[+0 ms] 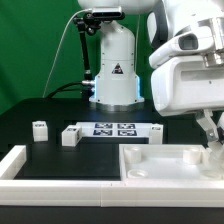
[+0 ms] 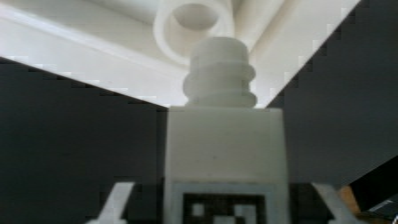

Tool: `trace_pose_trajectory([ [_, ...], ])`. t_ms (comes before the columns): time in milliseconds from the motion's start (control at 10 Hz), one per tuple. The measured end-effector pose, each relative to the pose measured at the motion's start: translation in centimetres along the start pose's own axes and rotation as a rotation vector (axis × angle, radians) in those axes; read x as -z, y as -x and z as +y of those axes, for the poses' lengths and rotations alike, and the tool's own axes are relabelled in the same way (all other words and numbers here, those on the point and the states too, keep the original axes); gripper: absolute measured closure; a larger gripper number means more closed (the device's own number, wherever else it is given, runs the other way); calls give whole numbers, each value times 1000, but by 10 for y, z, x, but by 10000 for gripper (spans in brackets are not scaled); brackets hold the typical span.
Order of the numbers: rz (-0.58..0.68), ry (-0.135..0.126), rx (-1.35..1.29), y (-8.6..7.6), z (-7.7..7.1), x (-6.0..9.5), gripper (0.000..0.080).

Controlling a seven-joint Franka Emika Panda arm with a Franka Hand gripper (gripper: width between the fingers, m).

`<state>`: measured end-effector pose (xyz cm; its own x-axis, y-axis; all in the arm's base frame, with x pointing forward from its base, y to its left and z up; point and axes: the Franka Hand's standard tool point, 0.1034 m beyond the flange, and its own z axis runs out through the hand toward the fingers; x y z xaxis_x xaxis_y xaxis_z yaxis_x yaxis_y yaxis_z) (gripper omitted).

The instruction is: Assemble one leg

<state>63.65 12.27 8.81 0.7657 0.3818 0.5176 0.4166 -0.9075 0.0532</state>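
The robot's gripper will release the leg standing upright in the round hole at the white panel's front corner [image 1: 196,173] [image 2: 194,17].
In the wrist view my gripper [image 2: 222,208] is shut on the leg [image 2: 224,140], a white block-shaped post with a black-and-white tag on the face towards the camera. Its fingers [image 2: 116,200] show on either side of it. The leg's ribbed screw tip [image 2: 221,70] points at a round hole [image 2: 191,15] in a corner of the large white panel [image 2: 89,45] and is not in it. In the exterior view the gripper [image 1: 210,138] hangs over the panel's [image 1: 165,165] right corner, with the leg [image 1: 214,152] mostly cut off by the picture's right edge.
Two loose white legs [image 1: 40,128] [image 1: 70,135] stand on the black table at the exterior view's left. The marker board [image 1: 112,129] lies behind the panel. A white border rail [image 1: 20,165] runs along the front left. The robot base [image 1: 113,70] stands at the back.
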Motion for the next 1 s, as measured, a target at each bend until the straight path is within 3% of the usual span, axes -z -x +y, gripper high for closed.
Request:
trace_pose_trajectory([
  [100,-4,-1,-1,3,0,-1,511],
  [300,52,25,-1,3,6,-2,511],
  [1000,40,20,-6,18,2,-11,511],
])
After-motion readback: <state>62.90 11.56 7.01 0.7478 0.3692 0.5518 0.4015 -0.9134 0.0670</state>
